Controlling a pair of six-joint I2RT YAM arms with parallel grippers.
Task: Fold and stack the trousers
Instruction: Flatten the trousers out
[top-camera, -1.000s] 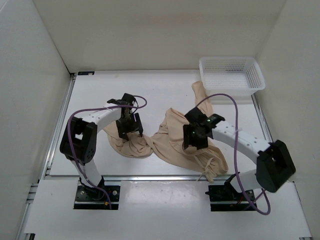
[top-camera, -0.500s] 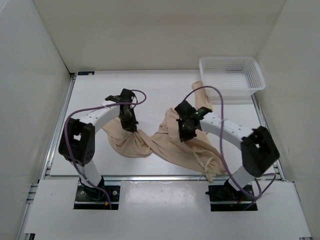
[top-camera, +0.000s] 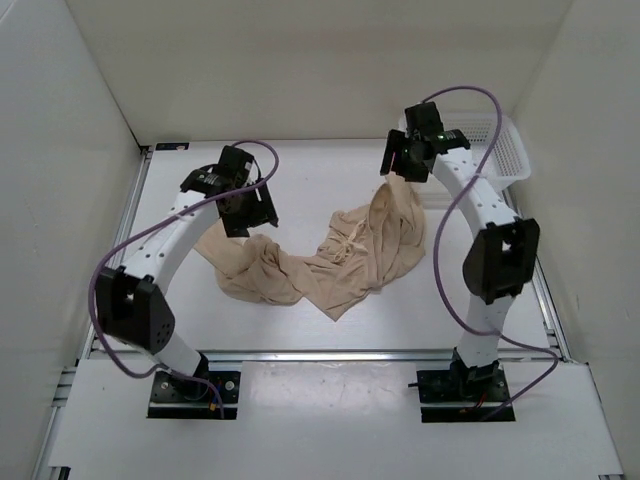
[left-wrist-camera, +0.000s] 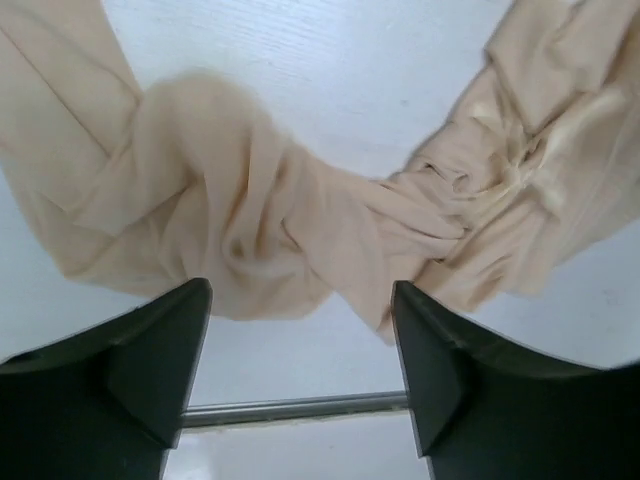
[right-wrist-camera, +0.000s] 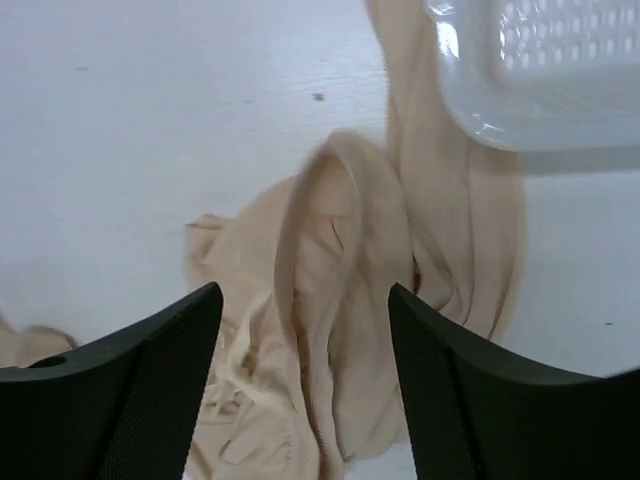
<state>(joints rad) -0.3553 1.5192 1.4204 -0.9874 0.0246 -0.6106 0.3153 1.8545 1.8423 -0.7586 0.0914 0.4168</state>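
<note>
The beige trousers are crumpled in the middle, so my left gripper should grab the trousers' raised fold (top-camera: 262, 260) and pull against my right gripper to stretch them before folding.
The beige trousers (top-camera: 340, 270) lie crumpled on the white table in a curved band, from the left end under my left arm to the right end beside the basket. My left gripper (top-camera: 250, 210) hangs above the left leg end, open and empty; in the left wrist view the twisted cloth (left-wrist-camera: 260, 230) lies beyond the open gripper (left-wrist-camera: 300, 295). My right gripper (top-camera: 402, 165) hovers over the upper right end, open. In the right wrist view the bunched fabric (right-wrist-camera: 340, 260) lies below the parted gripper (right-wrist-camera: 305, 295), not touching it.
A white mesh basket (top-camera: 515, 155) stands at the back right, its corner (right-wrist-camera: 540, 90) overlapping a trouser leg. A metal rail (left-wrist-camera: 300, 408) runs along the table's near edge. White walls close in the table on three sides.
Both grippers closed on the cloth, dragged it toward the back, then let go. The trousers now lie further from the front edge, and both arms are raised and extended backward.
</note>
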